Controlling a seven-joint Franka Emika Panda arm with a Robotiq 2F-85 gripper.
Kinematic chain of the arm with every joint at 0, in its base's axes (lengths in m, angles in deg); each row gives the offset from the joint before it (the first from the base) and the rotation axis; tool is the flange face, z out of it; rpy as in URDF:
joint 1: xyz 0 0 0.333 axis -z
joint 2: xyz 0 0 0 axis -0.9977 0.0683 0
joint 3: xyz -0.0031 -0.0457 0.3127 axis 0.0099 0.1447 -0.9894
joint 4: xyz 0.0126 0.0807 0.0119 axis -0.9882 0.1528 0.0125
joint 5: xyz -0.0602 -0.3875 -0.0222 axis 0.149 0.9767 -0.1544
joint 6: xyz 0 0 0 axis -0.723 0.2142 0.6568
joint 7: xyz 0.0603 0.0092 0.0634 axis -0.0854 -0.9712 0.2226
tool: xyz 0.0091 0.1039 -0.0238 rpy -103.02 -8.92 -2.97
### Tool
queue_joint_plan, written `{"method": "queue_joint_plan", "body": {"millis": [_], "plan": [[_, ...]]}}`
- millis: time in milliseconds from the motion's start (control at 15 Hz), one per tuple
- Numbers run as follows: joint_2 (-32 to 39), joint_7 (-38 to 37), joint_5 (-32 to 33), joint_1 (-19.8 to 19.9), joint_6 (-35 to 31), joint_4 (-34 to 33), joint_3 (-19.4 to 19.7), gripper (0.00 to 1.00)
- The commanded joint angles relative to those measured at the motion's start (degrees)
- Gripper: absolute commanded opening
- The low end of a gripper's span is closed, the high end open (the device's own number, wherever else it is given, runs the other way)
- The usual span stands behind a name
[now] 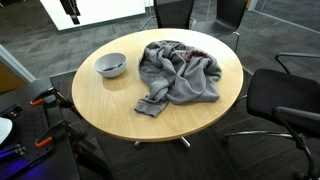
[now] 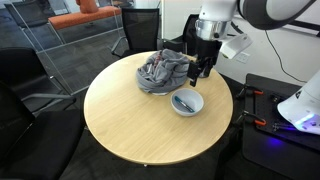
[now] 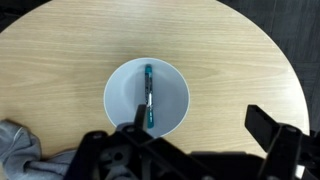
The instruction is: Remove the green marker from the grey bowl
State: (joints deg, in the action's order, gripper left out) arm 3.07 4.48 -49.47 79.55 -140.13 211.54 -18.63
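My gripper is to go down into the grey bowl next. It should then close on the middle of the green marker's body (image 1: 113,66) (image 3: 150,103).
A green marker (image 3: 148,95) lies inside the grey bowl (image 3: 120,95) on a round wooden table (image 3: 60,50). In both exterior views the bowl (image 1: 104,70) (image 2: 196,108) stands near the table's edge, with the marker (image 2: 185,102) faintly showing in it. My gripper (image 3: 200,125) hangs above the table just beside the bowl, open and empty. One finger overlaps the bowl's rim in the wrist view, the other is over bare wood. In an exterior view the gripper (image 2: 203,72) is above and behind the bowl, well off the table.
A crumpled grey cloth (image 1: 180,72) (image 2: 160,72) lies on the table next to the bowl, its edge in the wrist view (image 3: 15,150). Black office chairs (image 1: 285,100) stand around the table. An orange seat (image 2: 85,15) is behind.
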Motion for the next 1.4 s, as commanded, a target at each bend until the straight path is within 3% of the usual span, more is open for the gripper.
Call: {"method": "queue_joint_plan", "body": {"millis": [0, 267, 533, 1133, 1333], "plan": [[3.3, -6.4, 5.7, -0.5, -6.9, 2.5, 0.4, 1.0], [7.6, -14.3, 13.7, -0.9, -10.2, 3.6, 1.8, 1.0], [11.4, -18.1, 17.7, -1.6, -11.8, 3.4, 4.0, 1.0], [13.2, -15.5, 15.9, -2.4, -11.9, 3.0, 5.8, 1.0], [17.9, -12.6, 14.6, -1.8, -11.2, -0.5, 6.3, 1.0]]}}
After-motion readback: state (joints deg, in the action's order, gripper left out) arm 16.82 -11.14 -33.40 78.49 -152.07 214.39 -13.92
